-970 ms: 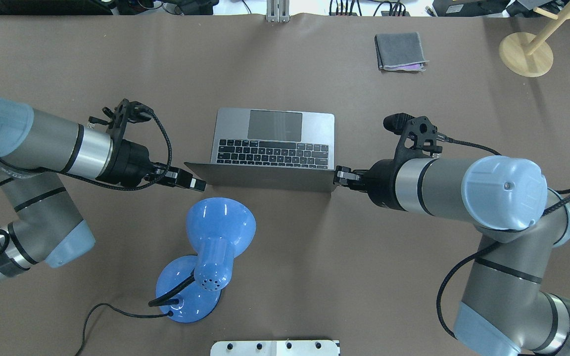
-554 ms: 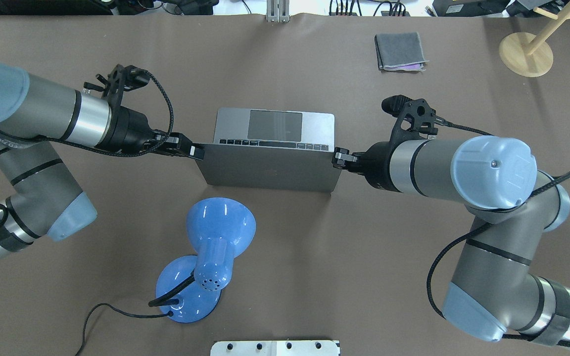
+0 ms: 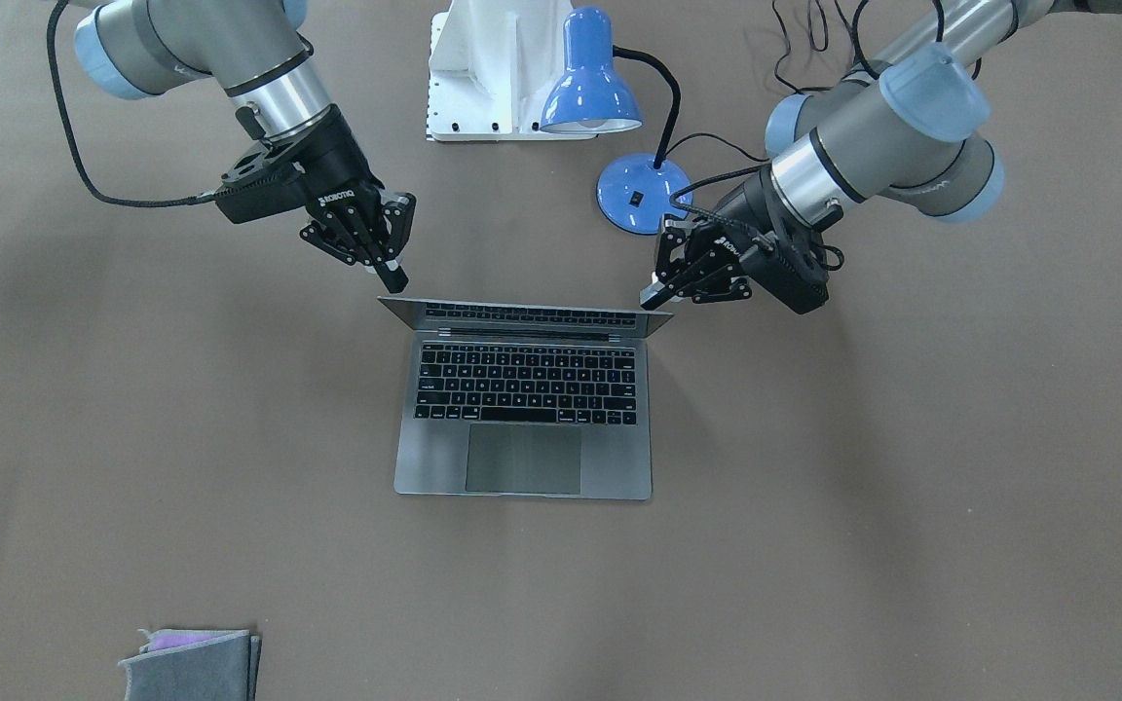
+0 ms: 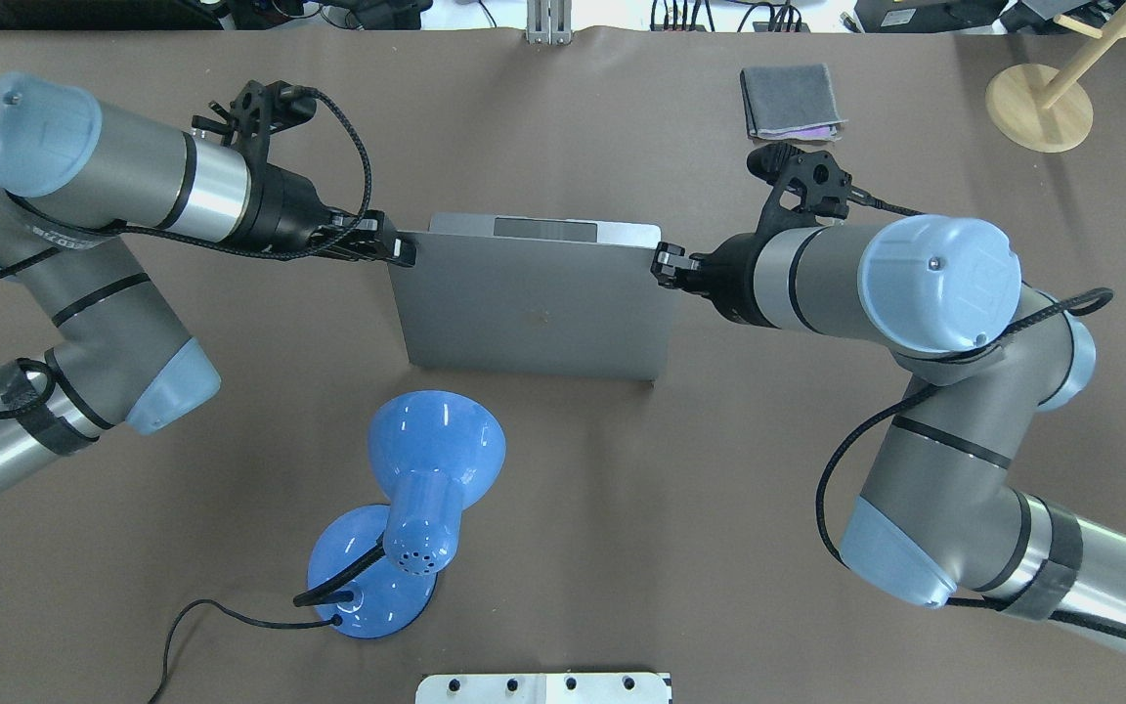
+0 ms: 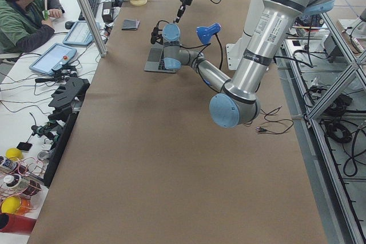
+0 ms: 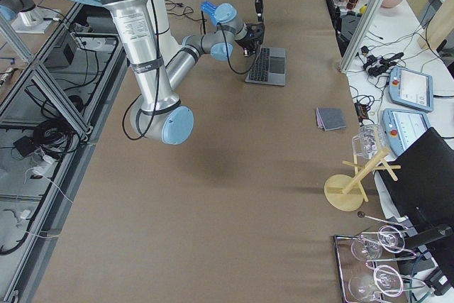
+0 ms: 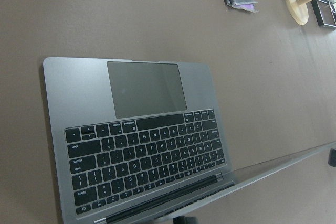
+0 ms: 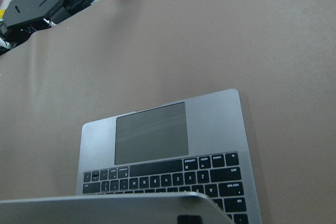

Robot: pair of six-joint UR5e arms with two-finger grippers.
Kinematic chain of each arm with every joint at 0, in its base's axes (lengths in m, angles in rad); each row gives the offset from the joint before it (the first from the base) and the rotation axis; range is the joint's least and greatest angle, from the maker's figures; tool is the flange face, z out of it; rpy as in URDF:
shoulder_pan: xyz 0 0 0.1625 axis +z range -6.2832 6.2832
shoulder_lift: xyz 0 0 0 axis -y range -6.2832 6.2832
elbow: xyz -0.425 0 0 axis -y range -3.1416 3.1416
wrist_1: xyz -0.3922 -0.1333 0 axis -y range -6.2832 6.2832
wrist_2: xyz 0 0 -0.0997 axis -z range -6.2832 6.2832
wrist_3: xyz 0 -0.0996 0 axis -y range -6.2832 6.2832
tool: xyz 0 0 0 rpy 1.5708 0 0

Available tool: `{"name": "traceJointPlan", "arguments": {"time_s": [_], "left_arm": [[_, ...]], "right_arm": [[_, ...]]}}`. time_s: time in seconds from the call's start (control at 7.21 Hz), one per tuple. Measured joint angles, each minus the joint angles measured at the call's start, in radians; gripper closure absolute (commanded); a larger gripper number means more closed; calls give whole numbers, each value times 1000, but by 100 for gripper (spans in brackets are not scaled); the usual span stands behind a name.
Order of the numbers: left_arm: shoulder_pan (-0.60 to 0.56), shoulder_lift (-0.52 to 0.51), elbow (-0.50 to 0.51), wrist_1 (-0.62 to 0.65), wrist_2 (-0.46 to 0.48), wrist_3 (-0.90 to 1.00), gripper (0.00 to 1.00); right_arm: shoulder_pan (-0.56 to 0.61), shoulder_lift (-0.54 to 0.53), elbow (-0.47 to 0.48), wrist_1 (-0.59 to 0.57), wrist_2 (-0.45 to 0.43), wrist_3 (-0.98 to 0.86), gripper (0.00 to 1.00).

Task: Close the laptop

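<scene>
I expect the laptop lid, now standing nearly upright behind the keyboard, to lie flat over the keyboard and trackpad (image 3: 524,415) (image 8: 153,168) once my right gripper lets go.
The space-grey laptop (image 4: 534,313) sits mid-table, its lid standing nearly upright behind the keyboard. In the right wrist view the trackpad and part of the keyboard show beyond the lid. The keys and trackpad show under the raised lid in the front view (image 3: 522,419) and in the left wrist view (image 7: 131,129). My left gripper (image 4: 399,251) is shut, its tips against the lid's upper left corner. My right gripper (image 4: 664,264) is shut, its tips against the upper right corner. Both show in the front view, left gripper (image 3: 654,292) and right gripper (image 3: 393,279).
A blue desk lamp (image 4: 426,469) with a black cable stands just behind the laptop on the robot's side. A folded grey cloth (image 4: 790,101) lies at the far right, beside a wooden stand (image 4: 1039,106). A white mount plate (image 4: 543,687) is at the near edge.
Both grippers have moved away from the robot with the lid's top corners. The lid has swung to near upright behind the keyboard, hiding the keys in the top view.
</scene>
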Motion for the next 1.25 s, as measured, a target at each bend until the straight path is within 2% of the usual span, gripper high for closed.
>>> {"name": "traceJointPlan", "arguments": {"time_s": [0.42, 0.83, 1.25], "left_arm": [[1, -59, 112, -1, 55, 12, 100], [12, -127, 257, 0, 122, 68, 100], [65, -173, 365, 18, 256, 129, 100]], "right_arm": [[62, 97, -168, 4, 3, -6, 100], [71, 179, -328, 11, -3, -2, 100], [63, 193, -426, 73, -8, -3, 100]]}}
